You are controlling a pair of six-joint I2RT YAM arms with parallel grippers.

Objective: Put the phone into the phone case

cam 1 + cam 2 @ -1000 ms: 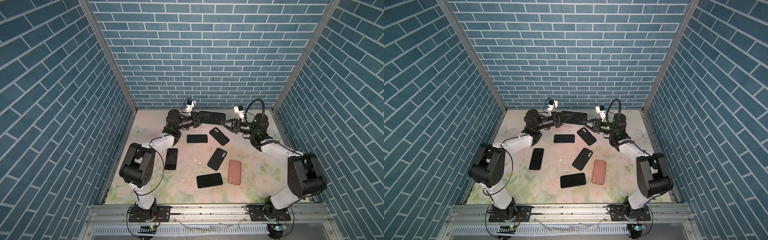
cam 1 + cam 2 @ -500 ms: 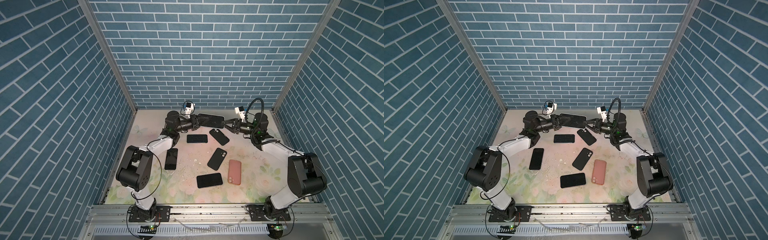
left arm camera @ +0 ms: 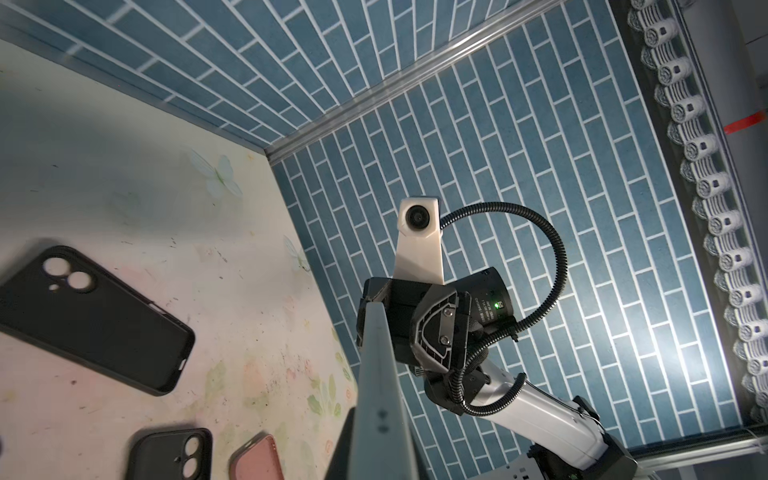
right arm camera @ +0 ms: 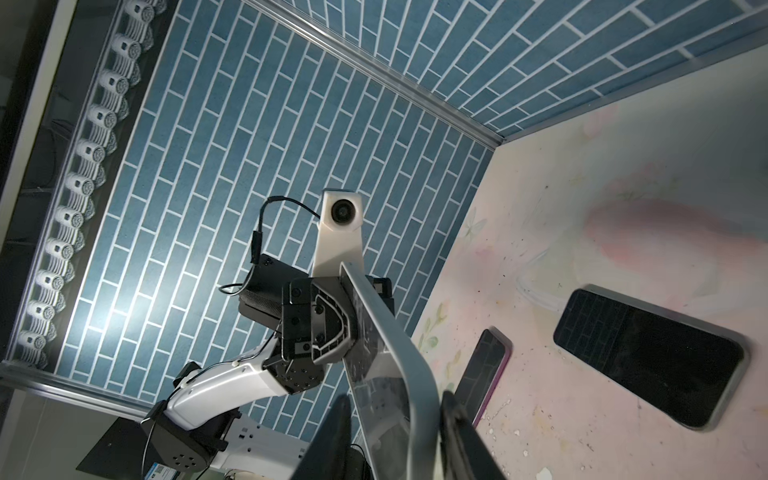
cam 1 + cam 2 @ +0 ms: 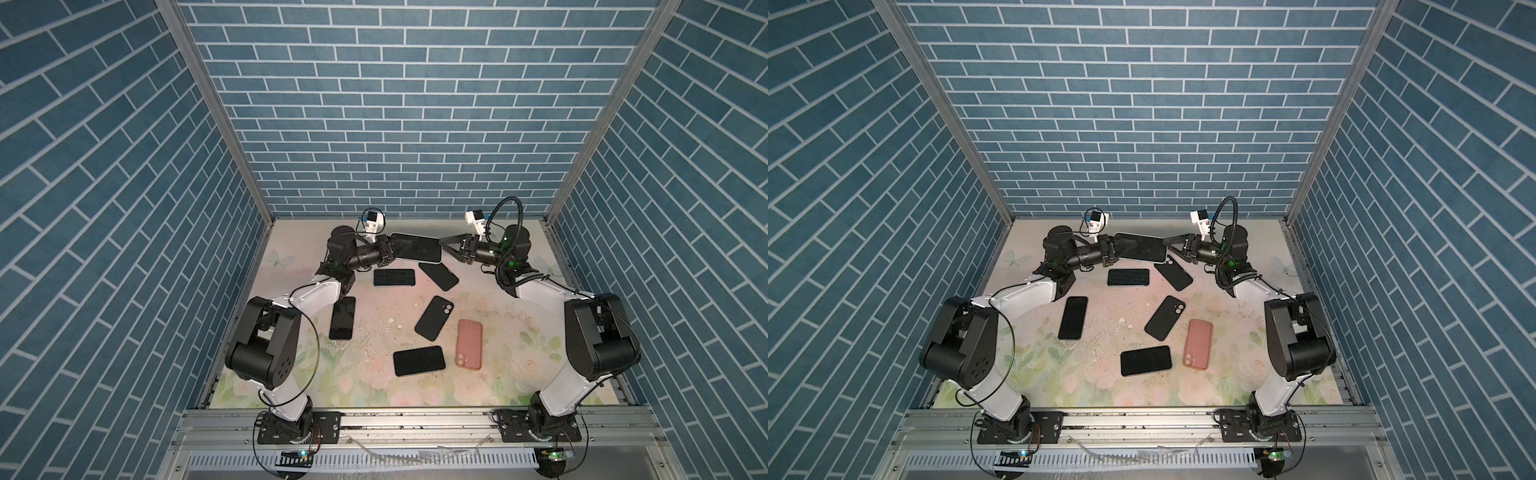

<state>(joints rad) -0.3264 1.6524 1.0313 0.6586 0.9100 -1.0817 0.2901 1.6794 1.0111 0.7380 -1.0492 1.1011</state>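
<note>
Next, I set the phone I am holding down behind the phone by my left gripper's arm, beside the rearmost lying phone (image 5: 353, 273).
A dark-screened phone (image 5: 417, 247) (image 5: 1140, 247) with a grey rim hangs level above the back of the table. My left gripper (image 5: 395, 249) (image 5: 1121, 249) is shut on its left end; in the left wrist view the phone's grey edge (image 3: 380, 395) runs out from between the jaws. My right gripper (image 5: 445, 246) (image 5: 1168, 245) is open, its jaws either side of the right end (image 4: 399, 361) with a gap to one finger (image 4: 328, 440). Two empty black phone cases (image 5: 434, 318) (image 5: 438, 276) and a pink one (image 5: 469, 344) lie on the table.
Three more phones lie screen-up on the floral table: one under the held phone (image 5: 394, 277), one by the left arm (image 5: 343, 318), one near the front (image 5: 419, 360). Blue brick walls enclose the back and both sides.
My right gripper's jaws have spread apart at the phone's right end. The left gripper has kept its hold, and the phone has sunk slightly.
</note>
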